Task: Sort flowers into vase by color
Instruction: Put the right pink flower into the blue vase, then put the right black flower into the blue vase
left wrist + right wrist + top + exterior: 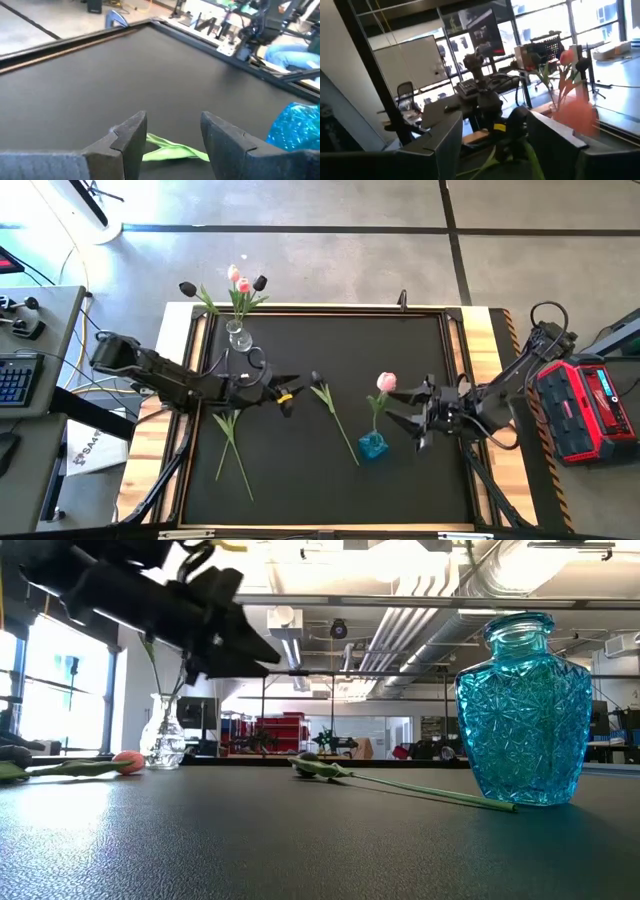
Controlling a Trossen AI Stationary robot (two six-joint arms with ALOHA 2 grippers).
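Observation:
My left gripper will take the dark-headed tulip lying nearest the blue vase next, holding the stem [322, 387] just below its head.
A dark-headed tulip [335, 415] lies flat on the black mat, its stem running toward the blue glass vase [372, 445]. My left gripper [290, 392] hangs open above that tulip's head end; its green leaf [175, 150] shows between the fingers. One pink tulip [386, 382] stands in the blue vase. My right gripper [400, 412] is open just right of it, and the pink head [575, 112] shows blurred in front of one finger. A clear vase [238, 335] at the far left holds pink and dark tulips. Two more tulips [230, 445] lie on the mat.
The mat sits in a raised frame [300, 307] on a wooden table. The blue vase [530, 710] stands near the mat's middle, close to both grippers. A red case [585, 405] sits off the table's right side. Bare mat stretches along the near edge.

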